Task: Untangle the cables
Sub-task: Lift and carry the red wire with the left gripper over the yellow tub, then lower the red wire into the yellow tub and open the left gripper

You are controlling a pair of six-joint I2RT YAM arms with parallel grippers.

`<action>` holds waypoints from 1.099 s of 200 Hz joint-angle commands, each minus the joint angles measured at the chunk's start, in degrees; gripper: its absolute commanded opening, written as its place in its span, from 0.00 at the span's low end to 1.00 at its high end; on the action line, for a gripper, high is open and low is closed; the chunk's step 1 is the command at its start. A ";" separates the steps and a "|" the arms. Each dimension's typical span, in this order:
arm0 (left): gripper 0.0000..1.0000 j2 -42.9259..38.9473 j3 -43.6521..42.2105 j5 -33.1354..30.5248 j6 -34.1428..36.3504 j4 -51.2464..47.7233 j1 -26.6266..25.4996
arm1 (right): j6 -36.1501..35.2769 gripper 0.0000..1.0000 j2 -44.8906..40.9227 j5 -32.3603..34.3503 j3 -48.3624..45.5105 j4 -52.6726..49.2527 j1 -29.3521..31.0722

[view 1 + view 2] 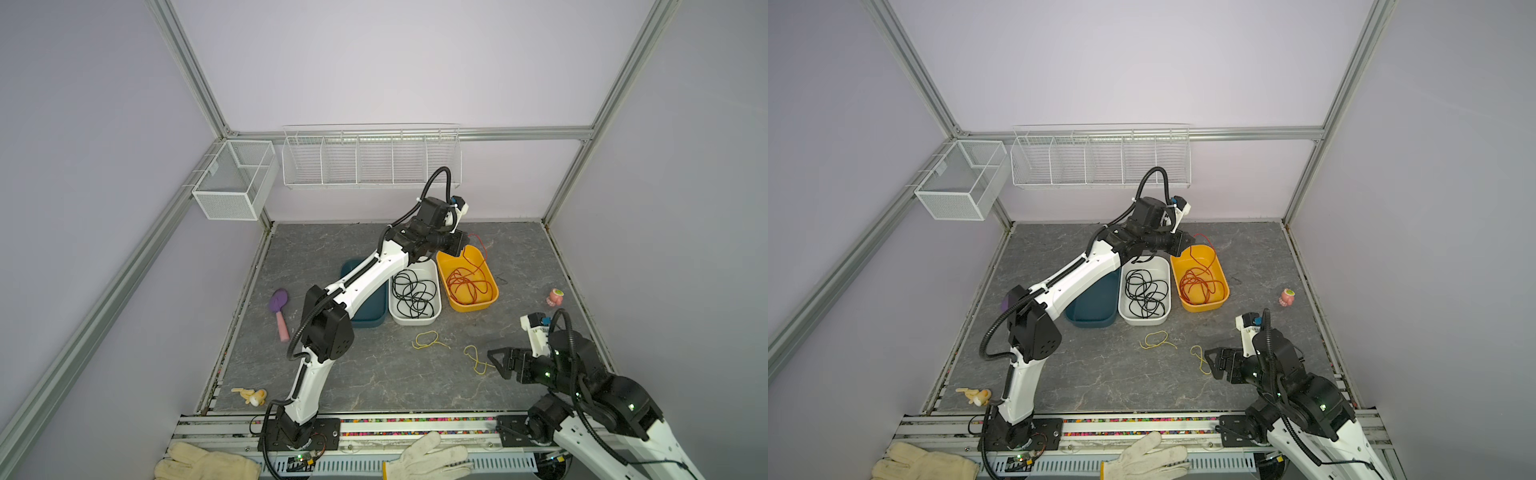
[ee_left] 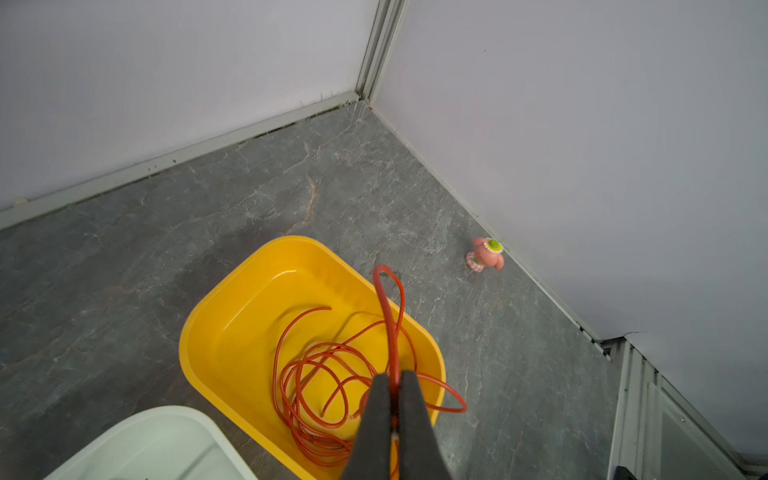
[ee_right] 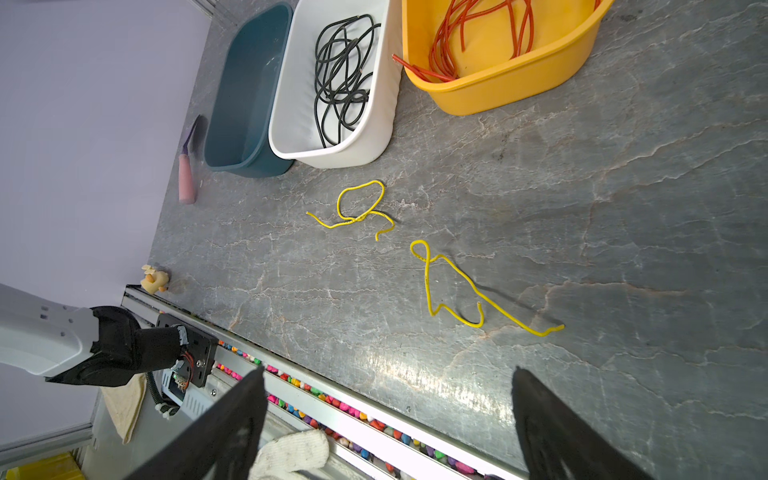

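The robot's right gripper needs to close on the bent part (image 1: pixel 475 361) (image 3: pixel 428 281) beside the small loop of the closer yellow cable, the one nearest to it.
My left gripper (image 2: pixel 395 376) is shut on a strand of the red cable (image 2: pixel 316 365), just above the yellow bin (image 2: pixel 232 316). A loop of it rises past the fingertips and the rest lies coiled in the bin. In both top views this gripper (image 1: pixel 459 243) hangs over the bin's far end. A black cable (image 1: pixel 413 293) lies coiled in the white bin (image 1: pixel 415 321). Two short pale yellow cables (image 3: pixel 359 203) (image 3: pixel 453 286) lie apart on the table. My right gripper (image 3: pixel 388 372) is open and empty, low at the front right, near the closer yellow piece (image 1: pixel 476 359).
A dark blue bin (image 1: pixel 370 320) stands left of the white one, partly under my left arm. A purple and pink brush (image 1: pixel 279 311) lies at the left, a pink toy (image 1: pixel 555 297) at the right wall, a yellow toy (image 1: pixel 253 395) front left. Gloves (image 1: pixel 428 457) rest on the front rail.
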 commanded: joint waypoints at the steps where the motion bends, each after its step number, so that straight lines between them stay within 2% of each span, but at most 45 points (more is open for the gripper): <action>1: 0.00 1.34 -0.67 -1.36 -0.25 3.03 0.27 | 0.71 0.93 -1.04 0.18 1.53 -1.73 -0.05; 55: 0.00 5.00 -0.40 -4.79 0.21 0.22 0.30 | 1.95 0.93 -2.28 0.79 3.55 -3.93 -0.07; 86: 0.00 8.23 1.40 -6.50 0.19 -2.51 0.37 | 2.33 0.93 -0.38 3.25 6.07 -6.83 0.03; 125: 0.00 13.21 6.55 -6.22 0.19 -6.96 0.47 | 1.81 0.92 5.04 -1.64 5.66 -6.85 -0.03; 220: 0.00 17.15 11.19 -9.23 1.24 -11.59 0.80 | -0.41 0.93 10.16 -3.23 4.95 -7.62 -0.07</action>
